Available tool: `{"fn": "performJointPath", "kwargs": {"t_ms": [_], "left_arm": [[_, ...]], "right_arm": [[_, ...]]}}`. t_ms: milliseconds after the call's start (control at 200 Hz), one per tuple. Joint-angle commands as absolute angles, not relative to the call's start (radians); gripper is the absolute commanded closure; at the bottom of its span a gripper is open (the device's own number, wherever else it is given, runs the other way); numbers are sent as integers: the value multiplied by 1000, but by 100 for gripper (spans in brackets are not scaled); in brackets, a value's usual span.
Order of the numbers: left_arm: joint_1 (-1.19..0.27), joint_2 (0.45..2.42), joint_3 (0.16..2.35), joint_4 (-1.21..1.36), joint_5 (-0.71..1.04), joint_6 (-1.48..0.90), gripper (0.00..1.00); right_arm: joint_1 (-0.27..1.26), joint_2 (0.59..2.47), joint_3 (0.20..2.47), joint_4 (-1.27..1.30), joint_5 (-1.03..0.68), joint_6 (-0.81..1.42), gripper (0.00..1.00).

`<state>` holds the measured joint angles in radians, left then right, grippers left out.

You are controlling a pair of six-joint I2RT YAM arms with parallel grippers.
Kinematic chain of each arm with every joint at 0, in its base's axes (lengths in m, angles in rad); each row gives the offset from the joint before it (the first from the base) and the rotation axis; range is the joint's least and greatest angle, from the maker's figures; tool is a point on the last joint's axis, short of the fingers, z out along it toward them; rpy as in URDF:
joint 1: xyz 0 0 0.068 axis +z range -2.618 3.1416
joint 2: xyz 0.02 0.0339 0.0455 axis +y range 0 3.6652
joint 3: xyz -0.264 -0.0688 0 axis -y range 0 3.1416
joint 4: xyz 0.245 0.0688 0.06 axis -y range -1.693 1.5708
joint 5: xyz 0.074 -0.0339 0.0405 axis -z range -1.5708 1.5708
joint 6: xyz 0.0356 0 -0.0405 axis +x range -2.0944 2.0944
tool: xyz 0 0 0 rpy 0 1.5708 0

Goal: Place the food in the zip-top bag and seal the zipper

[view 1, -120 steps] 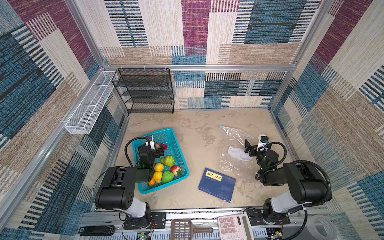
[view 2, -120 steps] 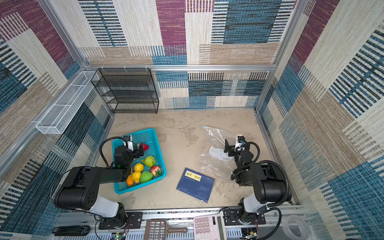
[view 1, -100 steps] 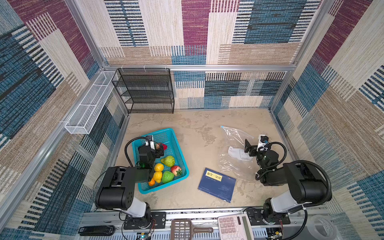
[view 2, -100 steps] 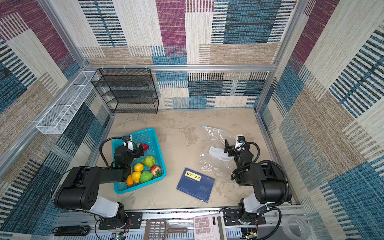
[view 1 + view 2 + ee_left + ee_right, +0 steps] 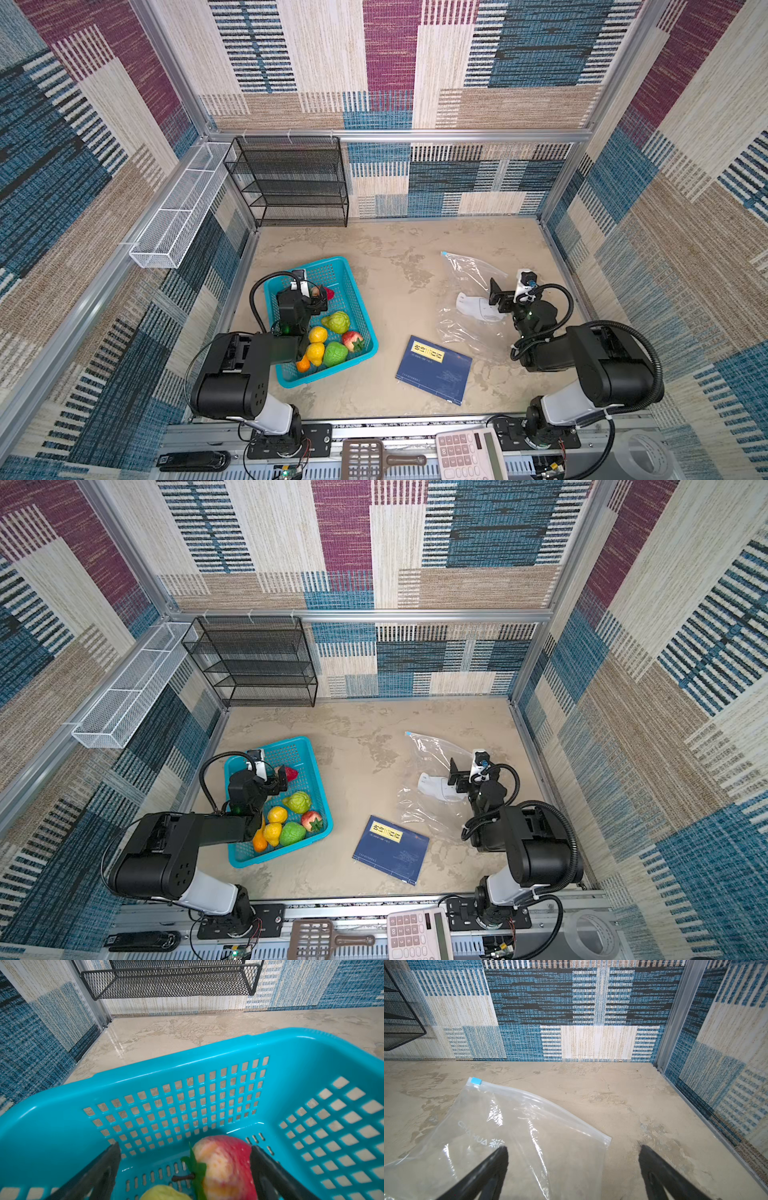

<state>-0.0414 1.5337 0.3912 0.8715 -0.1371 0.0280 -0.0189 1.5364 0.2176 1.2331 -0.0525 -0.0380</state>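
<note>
The clear zip-top bag is next for my right gripper, which should go to the middle of the bag's zipper (image 5: 475,261) (image 5: 542,1101), along from the light-blue slider, and take hold of the bag there.
The food lies in a teal basket (image 5: 320,266): bumpy green pieces (image 5: 337,322), yellow ones (image 5: 318,334), an orange one (image 5: 303,365) and red ones. My left gripper (image 5: 318,293) (image 5: 185,1148) hovers above the basket, open, with nothing between its fingers; a red fruit lies in the basket beyond them. The clear zip-top bag (image 5: 465,270) (image 5: 529,1142) lies flat on the right. Its zipper (image 5: 539,1099) carries a light-blue slider (image 5: 476,1081) at the far corner. Open and holding nothing, my right gripper (image 5: 496,297) (image 5: 573,1148) hovers over the bag's near corner.
A blue book (image 5: 434,370) lies between the basket and the bag. A black wire shelf (image 5: 291,183) stands at the back left, with a white wire tray (image 5: 178,208) on the left wall. A calculator (image 5: 469,457) and a scoop (image 5: 365,457) sit at the front edge.
</note>
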Motion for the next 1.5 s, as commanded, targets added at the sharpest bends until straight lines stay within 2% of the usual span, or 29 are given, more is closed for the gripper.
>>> {"fn": "performJointPath", "kwargs": {"t_ms": [0, 396, 501, 666, 881, 1032, 1112, 1227, 1322, 1493], "left_arm": [[-40, 1536, 400, 865, -162, 29, 1], [-13, 1532, 391, 881, -111, 23, 1], [-14, 1505, 372, 895, -133, 10, 1], [-18, 1409, 413, 745, -152, 9, 1], [-21, 1230, 519, 393, -189, -72, 1], [-21, 1209, 702, 94, -150, -165, 1], [-22, 1231, 786, -11, -58, -185, 1], [-30, 1278, 888, -117, 68, -185, 1], [-32, 1316, 941, -175, 111, -200, 2], [-35, 1346, 998, -208, 234, -256, 5]], "right_arm": [[-18, 1536, 222, 1263, -54, -26, 1], [-18, 1520, 227, 1245, -49, -26, 1], [-18, 1451, 304, 1049, -4, -6, 1], [-17, 1373, 421, 784, 60, 19, 1], [-15, 1362, 628, 411, -64, 134, 1], [3, 1439, 802, 190, -195, 179, 1], [21, 1500, 900, 95, -213, 161, 1], [25, 1605, 1047, -42, -250, 104, 0], [26, 1698, 1174, -160, -286, 24, 5], [26, 1816, 1321, -300, -323, -168, 8]]}}
